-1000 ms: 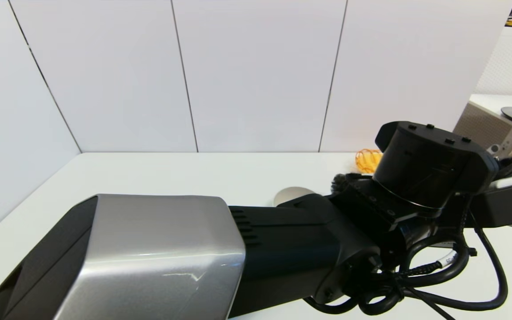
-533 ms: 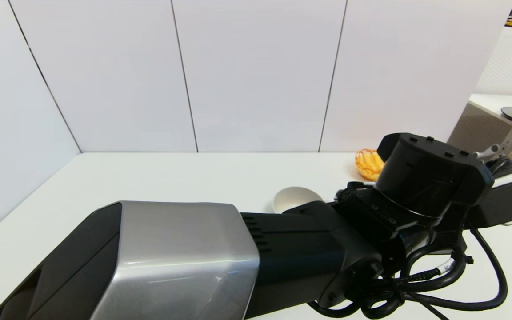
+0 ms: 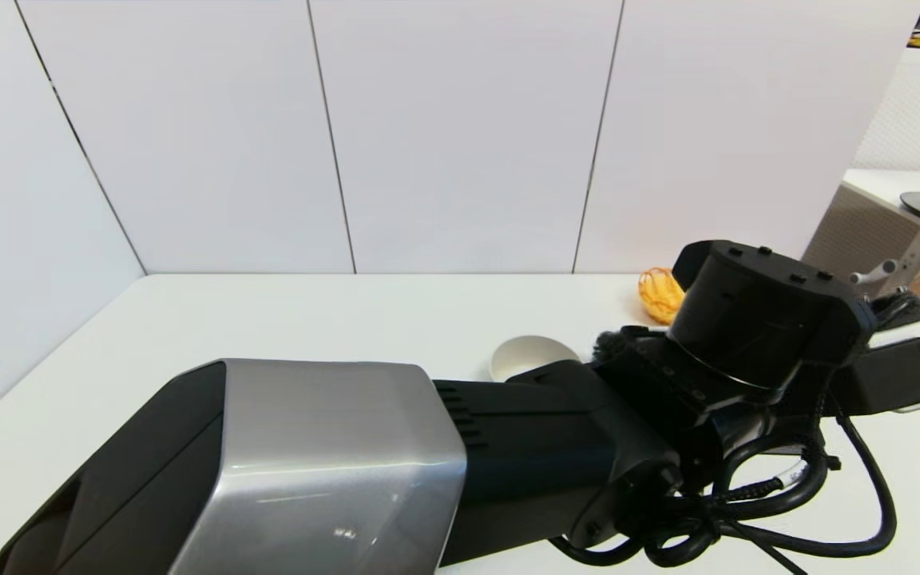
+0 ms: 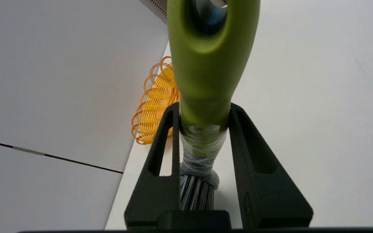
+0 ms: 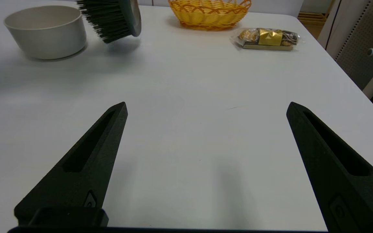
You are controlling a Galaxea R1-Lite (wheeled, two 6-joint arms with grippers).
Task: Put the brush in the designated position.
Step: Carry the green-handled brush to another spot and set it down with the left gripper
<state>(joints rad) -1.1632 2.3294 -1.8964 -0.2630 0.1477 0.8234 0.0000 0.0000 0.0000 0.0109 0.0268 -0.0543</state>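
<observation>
Next, I release the brush, now tilted just above the table, with my left gripper on the table [image 3: 663, 385] beside the white bowl, in front of the orange wire basket.
The brush [image 4: 209, 64] has a lime-green handle with a hole at its tip, a neck wrapped in clear film and dark bristles. My left gripper [image 4: 204, 106] is shut on the handle just above the neck. The right wrist view shows the black bristle head [image 5: 108, 17] tilted just above the table, beside a white bowl [image 5: 45, 30], with its shadow below. In the head view my left arm's wrist [image 3: 747, 335] hides the gripper, and only a tuft of bristles [image 3: 606, 345] shows. My right gripper [image 5: 206, 105] hovers open over bare table, nearer than the brush.
An orange wire basket [image 5: 209, 13] stands at the back against the wall [image 4: 44, 81], also seen as the basket [image 3: 658, 294] in the head view. A wrapped snack packet [image 5: 267, 38] lies right of it. The bowl [image 3: 528, 355] sits mid-table. The table's right edge [image 5: 351, 84] runs close by.
My left arm has reached further forward and its wrist has dropped slightly with the brush, uncovering more of the bowl. In the last half second it has edged a little to the left.
</observation>
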